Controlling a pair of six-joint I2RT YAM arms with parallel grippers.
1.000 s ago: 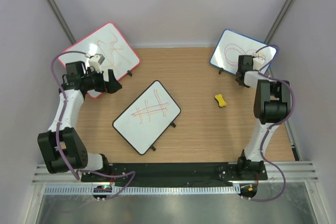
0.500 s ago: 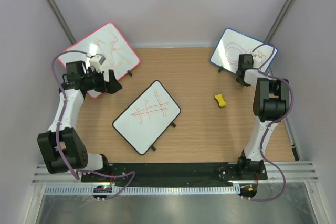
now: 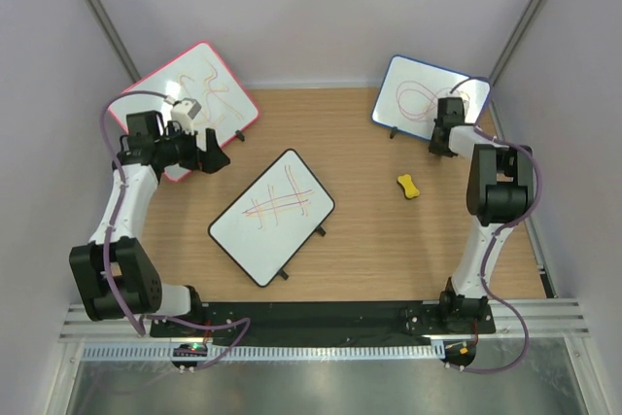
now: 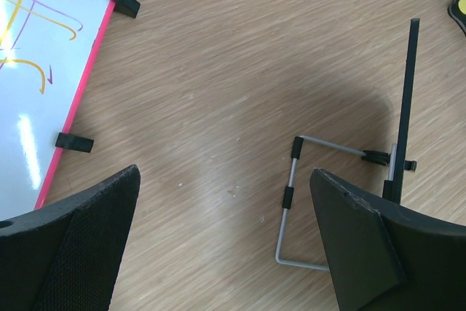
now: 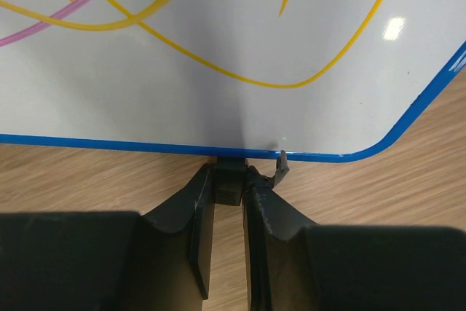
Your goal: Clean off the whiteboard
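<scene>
The blue-framed whiteboard will go from my right gripper down onto the bare wood (image 3: 353, 123), in the space between the black-framed board and the back wall.
The blue-framed whiteboard (image 3: 420, 95) with purple and orange loops stands at the back right; it fills the top of the right wrist view (image 5: 218, 56). My right gripper (image 3: 444, 142) is shut on one of the board's small black feet (image 5: 229, 180) at its lower edge. My left gripper (image 3: 214, 153) is open and empty at the left, next to the pink-framed board (image 3: 190, 94), its fingers (image 4: 80, 245) wide apart over bare wood.
A black-framed board (image 3: 272, 216) with crossed lines lies mid-table; its wire stand (image 4: 298, 202) shows in the left wrist view. A small yellow object (image 3: 409, 186) lies on the wood right of centre. The pink-framed board's edge and black feet (image 4: 124, 1) are close to my left gripper.
The blue-framed whiteboard has slid left and a little toward the back, pulled by my right gripper on its foot. My left arm has hardly moved.
</scene>
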